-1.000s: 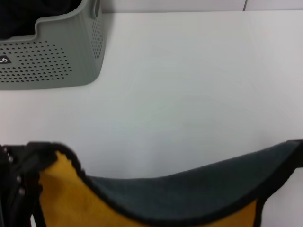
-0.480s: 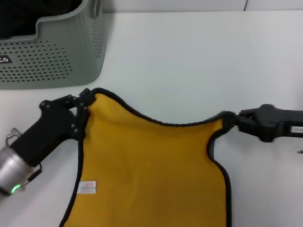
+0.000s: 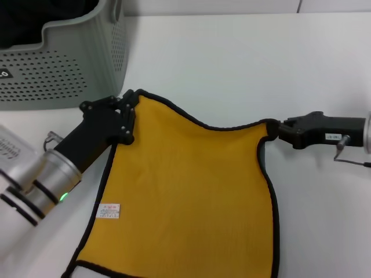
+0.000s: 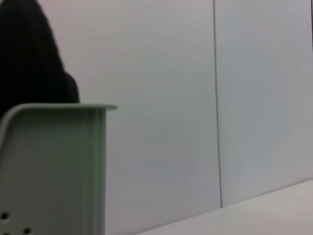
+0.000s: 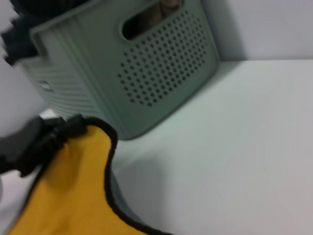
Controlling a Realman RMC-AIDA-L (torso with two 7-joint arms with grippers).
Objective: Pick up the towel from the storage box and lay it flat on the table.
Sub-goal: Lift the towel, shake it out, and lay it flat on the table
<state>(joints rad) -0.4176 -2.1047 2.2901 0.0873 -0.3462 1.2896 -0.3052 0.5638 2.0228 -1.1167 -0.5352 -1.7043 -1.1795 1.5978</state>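
Note:
Next, I release the towel's far corner, now stretched over the table, with my right gripper on the white table (image 3: 267, 116) just beyond the sagging top edge.
The towel (image 3: 185, 185) is spread mustard-yellow side up over the white table (image 3: 243, 69), stretched between both grippers, its top edge sagging in the middle. My left gripper (image 3: 128, 110) is shut on the towel's far-left corner, just in front of the storage box (image 3: 64, 69). My right gripper (image 3: 277, 130) is shut on the far-right corner. A white label (image 3: 108, 211) shows near the towel's left edge. In the right wrist view the towel (image 5: 63, 191) and the left gripper (image 5: 58, 129) show in front of the box (image 5: 146, 68).
The grey-green perforated box stands at the table's far left corner; the left wrist view shows its wall (image 4: 54, 166) against a white panelled wall (image 4: 195, 98). Bare table lies beyond and right of the towel.
Both grippers have carried the towel forward from close under the camera out over the table. It has turned yellow side up, and now lies lower and farther out.

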